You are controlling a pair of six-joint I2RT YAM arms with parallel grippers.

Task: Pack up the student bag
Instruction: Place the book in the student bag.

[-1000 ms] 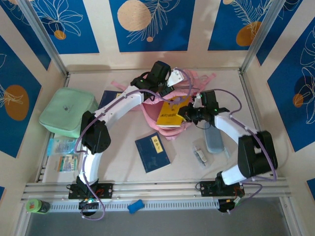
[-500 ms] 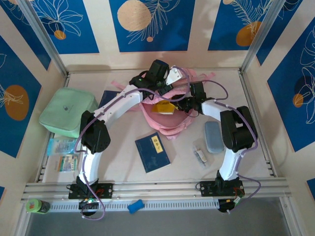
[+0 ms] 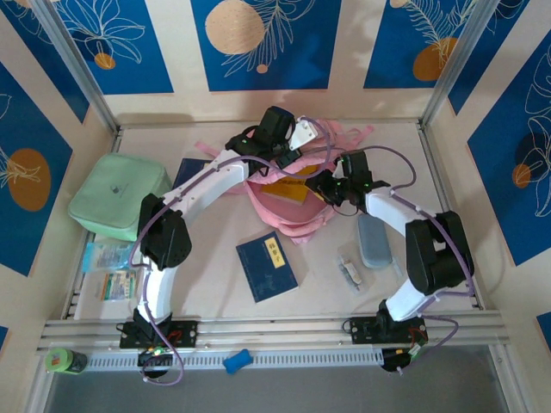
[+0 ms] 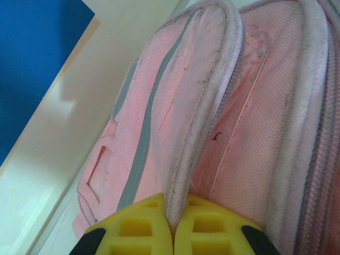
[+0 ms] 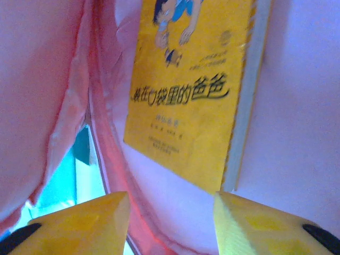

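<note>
My left gripper has the student bag's pale piped edge, now at the bag's far rim. It will let go of that edge over the yellow book in the bag's opening (image 3: 297,194).
The student bag (image 3: 297,211) is a pink backpack lying in the middle of the table, its mouth held up. My left gripper (image 3: 282,153) is at the bag's far rim. In the left wrist view its yellow fingers (image 4: 135,228) are shut on a pale piped edge of the student bag (image 4: 223,133). A yellow book (image 3: 288,191) lies inside the bag. My right gripper (image 3: 325,188) is at the bag's mouth on the right. In the right wrist view that gripper (image 5: 170,212) is open, and the yellow book (image 5: 196,85) lies just beyond its fingertips against the pink lining.
A dark blue book (image 3: 267,265) lies in front of the bag. A grey pencil case (image 3: 374,240) and a small clear packet (image 3: 349,270) sit to the right. A mint green soft case (image 3: 119,196) and booklets (image 3: 109,271) are at the left.
The right gripper carried the yellow book from the bag's front into its mouth and opened, leaving the book inside. The left gripper has kept its hold on the bag's edge.
</note>
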